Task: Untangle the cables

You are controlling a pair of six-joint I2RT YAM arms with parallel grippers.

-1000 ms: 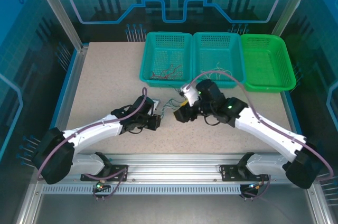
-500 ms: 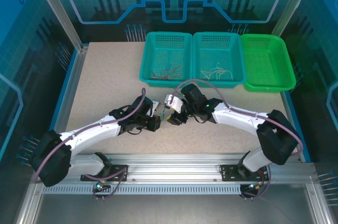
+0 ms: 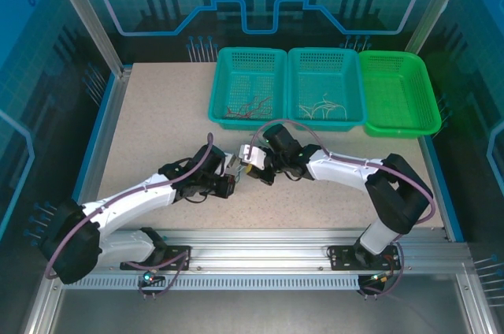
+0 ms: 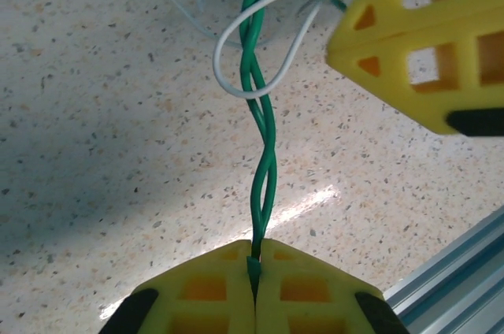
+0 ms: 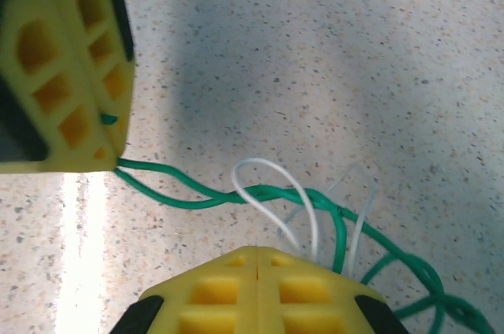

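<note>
My right gripper is closed next to the whitish loop, so it should open, grab that loop (image 5: 313, 220) and pull it out of the green cables in my left gripper.
Two dark green cables (image 4: 263, 117), twisted round each other, lie on the speckled table with a whitish cable (image 4: 233, 54) looped through them. My left gripper (image 4: 258, 250) is shut on the near ends of the green pair. My right gripper (image 5: 258, 254) is shut a short way along the bundle, facing the left gripper (image 3: 233, 170). The whitish cable (image 5: 276, 172) and a green one (image 5: 340, 231) run in behind its right finger. No cable shows in the seam between its tips. From above, the right gripper (image 3: 249, 166) nearly touches the left one over the small bundle.
Three baskets stand along the back: a teal one (image 3: 252, 51) holding thin red cables (image 3: 248, 105), a second teal one (image 3: 324, 51) holding whitish cables (image 3: 321, 105), and a green basket (image 3: 394, 55). An aluminium rail (image 3: 260, 241) borders the near table edge.
The right arm has swung left and down to the bundle beside the left gripper, and its jaws have gone from open to shut. The left gripper has kept its hold and barely moved.
</note>
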